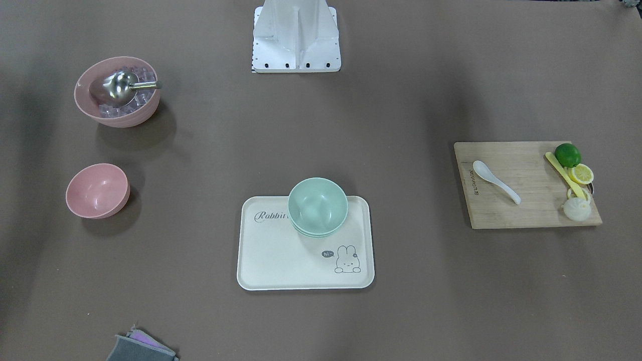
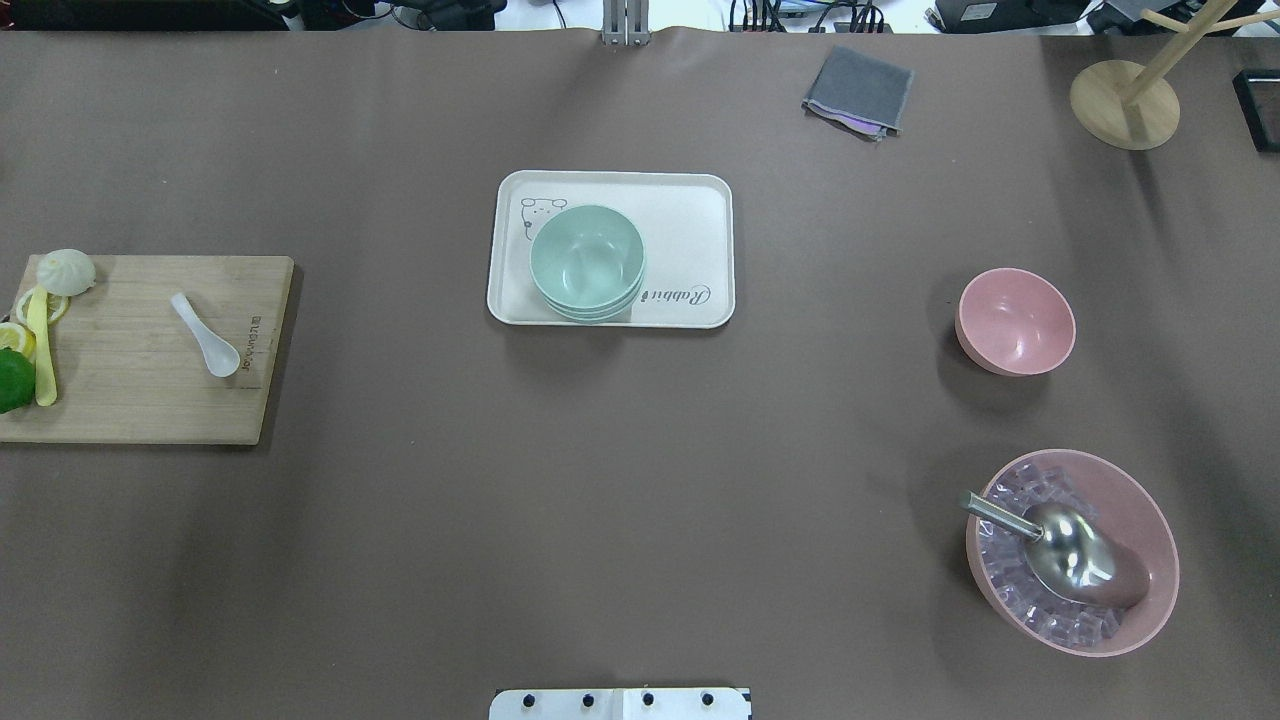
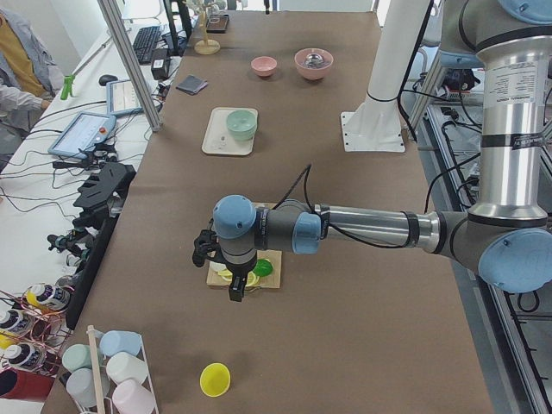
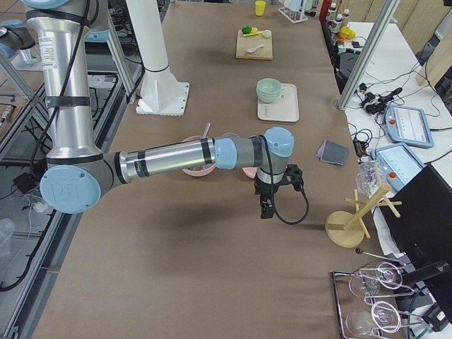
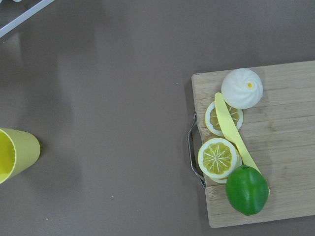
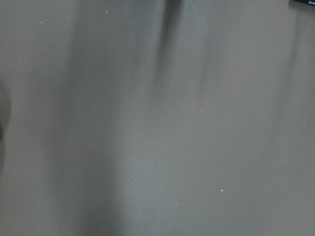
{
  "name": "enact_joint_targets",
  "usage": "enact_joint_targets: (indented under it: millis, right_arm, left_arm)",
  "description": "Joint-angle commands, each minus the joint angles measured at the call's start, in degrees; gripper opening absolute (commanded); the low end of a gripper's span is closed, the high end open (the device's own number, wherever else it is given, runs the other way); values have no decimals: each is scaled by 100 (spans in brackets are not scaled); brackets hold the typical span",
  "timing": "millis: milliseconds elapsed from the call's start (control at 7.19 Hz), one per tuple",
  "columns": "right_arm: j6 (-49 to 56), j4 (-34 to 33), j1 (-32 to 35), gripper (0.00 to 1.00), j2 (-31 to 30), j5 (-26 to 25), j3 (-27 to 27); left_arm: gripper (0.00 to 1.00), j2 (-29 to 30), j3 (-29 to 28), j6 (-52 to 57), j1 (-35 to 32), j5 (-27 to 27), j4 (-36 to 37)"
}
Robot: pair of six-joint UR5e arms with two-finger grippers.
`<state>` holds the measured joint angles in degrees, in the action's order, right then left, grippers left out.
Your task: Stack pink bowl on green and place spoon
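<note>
My right gripper moves to the small pink bowl next and closes on its rim (image 1: 68, 183), on the side farthest from the rabbit tray.
The small pink bowl (image 1: 98, 190) (image 2: 1015, 322) stands alone on the brown table. The stack of mint-green bowls (image 1: 317, 206) (image 2: 587, 262) sits on a cream rabbit tray (image 1: 281, 260). The white ceramic spoon (image 1: 495, 181) (image 2: 205, 334) lies on a wooden cutting board (image 1: 521, 210). My left gripper (image 3: 235, 293) shows only in the exterior left view, hanging above the board's fruit end; I cannot tell whether it is open. My right gripper (image 4: 265, 210) shows only in the exterior right view, above bare table beyond the pink bowls; I cannot tell its state.
A larger ribbed pink bowl (image 2: 1072, 552) holds ice cubes and a metal scoop. The board also carries a lime (image 5: 247, 190), lemon slices, a white bun and a thin yellow utensil. A yellow cup (image 5: 12, 152), a grey cloth (image 2: 858, 90) and a wooden stand (image 2: 1125, 100) stand at the edges.
</note>
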<state>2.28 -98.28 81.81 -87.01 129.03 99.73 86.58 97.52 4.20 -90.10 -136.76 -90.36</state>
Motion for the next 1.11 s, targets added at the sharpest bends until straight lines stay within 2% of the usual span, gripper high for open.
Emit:
enact_joint_targets:
  millis: [0,417,557,696,835,974]
  right_arm:
    - [1,10,-16,100,0,104,37]
    - [-26,10,-86,100,0,516,73]
    - [-35,193,-113,100,-9,631,38]
    - [-391,334,-339,100,-9,719,-24]
    - [-1082,405,-846,100,78,711,37]
    - [-1707,1041,-973,100,70,668,-24]
  left_arm:
    - [98,-1,48,2,1,-9,-8]
    - [98,-1,66,-7,10,-17,-8]
    - [98,-1,66,-7,10,-17,-8]
    - [98,-1,57,-7,10,-26,-8]
    - [98,-1,39,-7,10,-17,-16]
    - [98,-1,30,-7,10,-17,-17]
